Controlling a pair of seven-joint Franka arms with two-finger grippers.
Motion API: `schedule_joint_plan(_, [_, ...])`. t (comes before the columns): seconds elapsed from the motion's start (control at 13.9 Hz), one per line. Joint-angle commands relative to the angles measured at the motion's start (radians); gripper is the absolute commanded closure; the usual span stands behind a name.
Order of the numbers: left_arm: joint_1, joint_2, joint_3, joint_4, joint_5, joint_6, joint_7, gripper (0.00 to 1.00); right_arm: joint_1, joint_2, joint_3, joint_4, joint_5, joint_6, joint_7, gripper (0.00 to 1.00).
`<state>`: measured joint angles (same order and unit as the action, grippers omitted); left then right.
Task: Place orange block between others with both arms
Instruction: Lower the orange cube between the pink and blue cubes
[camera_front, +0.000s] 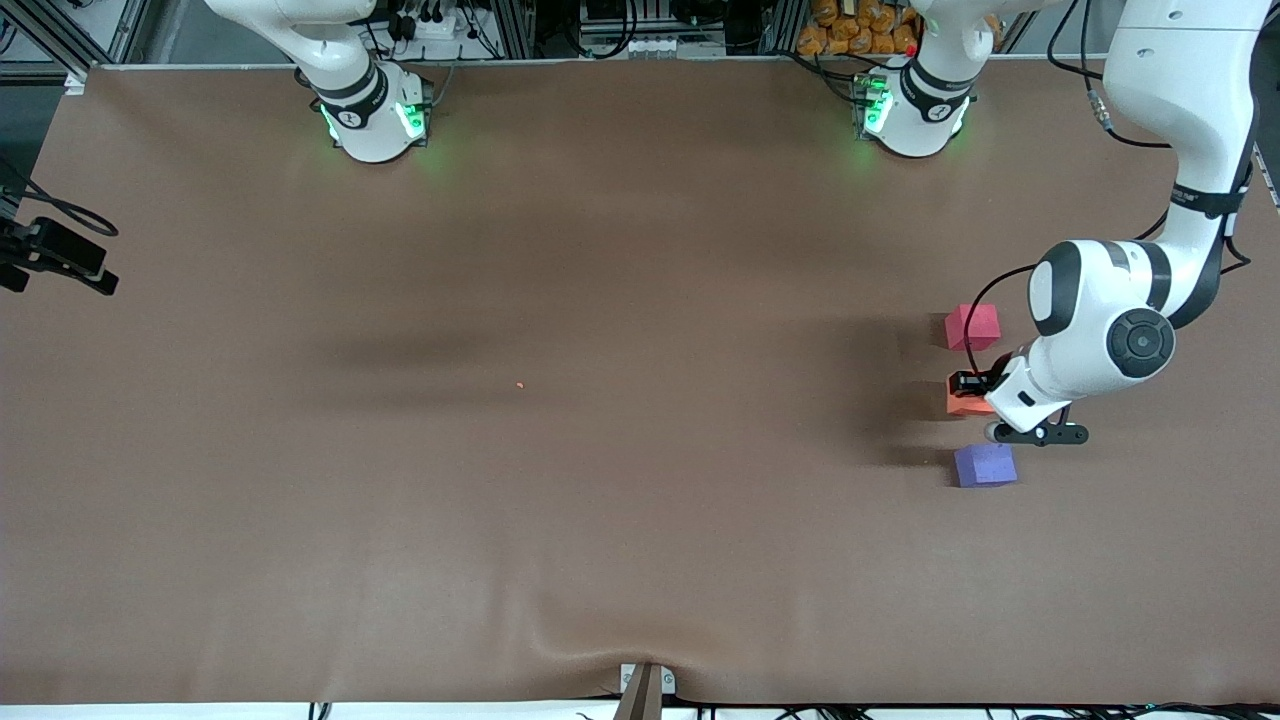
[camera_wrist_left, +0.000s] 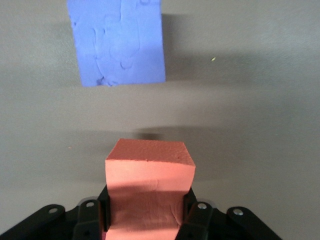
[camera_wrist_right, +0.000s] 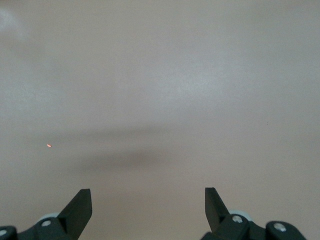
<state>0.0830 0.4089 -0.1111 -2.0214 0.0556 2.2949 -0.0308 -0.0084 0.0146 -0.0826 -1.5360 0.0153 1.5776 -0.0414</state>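
Note:
Next, I release the orange block with my left gripper on the brown table (camera_front: 978, 394) between the red-pink and purple-blue cubes.
My left gripper (camera_front: 970, 390) (camera_wrist_left: 147, 220) is shut on the orange block (camera_front: 966, 404) (camera_wrist_left: 149, 180), its black fingers pressed against two opposite sides. The block sits low at the table, in the gap between the red-pink cube (camera_front: 973, 326) and the purple-blue cube (camera_front: 985, 465) (camera_wrist_left: 119, 42). The red-pink cube lies farther from the front camera, the purple-blue one nearer. I cannot tell whether the orange block touches the table. The three cubes are apart from one another. My right gripper (camera_wrist_right: 148, 200) hangs open over bare brown table, holding nothing; the front view shows only that arm's base (camera_front: 370, 110) and, at the left edge, its black gripper end.
A tiny orange speck (camera_front: 519, 384) (camera_wrist_right: 49, 145) lies on the brown table cover mid-table. My black right gripper juts in at the left edge. The cover bulges near a bracket (camera_front: 645, 685) at the edge nearest the front camera.

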Motion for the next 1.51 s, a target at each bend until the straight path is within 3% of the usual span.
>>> schedule_joint_plan(0.0, [0.032, -0.012, -0.016, -0.071, 0.021, 0.087, 0.02, 1.0, 0.004, -0.028, 0.004, -0.009, 0.002, -0.053, 0.012, 0.0])
schedule_joint_plan(0.93, [0.067, 0.017, -0.016, -0.1, 0.021, 0.199, 0.022, 0.99, -0.016, -0.028, 0.003, -0.016, 0.003, -0.123, -0.002, 0.0])
schedule_joint_plan(1.08, [0.067, 0.022, -0.016, -0.097, 0.021, 0.201, 0.022, 0.8, -0.016, -0.028, 0.003, -0.015, 0.003, -0.123, -0.002, 0.0])
schedule_joint_plan(1.15, [0.066, 0.027, -0.016, -0.095, 0.021, 0.201, 0.014, 0.46, -0.016, -0.03, 0.003, -0.015, 0.003, -0.123, 0.0, 0.0])
schedule_joint_plan(1.22, [0.066, 0.031, -0.018, -0.094, 0.021, 0.201, 0.012, 0.0, -0.015, -0.03, 0.004, -0.015, 0.003, -0.123, 0.0, 0.0])
schedule_joint_plan(1.43, [0.061, 0.019, -0.018, -0.092, 0.02, 0.196, 0.002, 0.0, -0.015, -0.03, 0.004, -0.013, 0.003, -0.123, -0.002, 0.0])
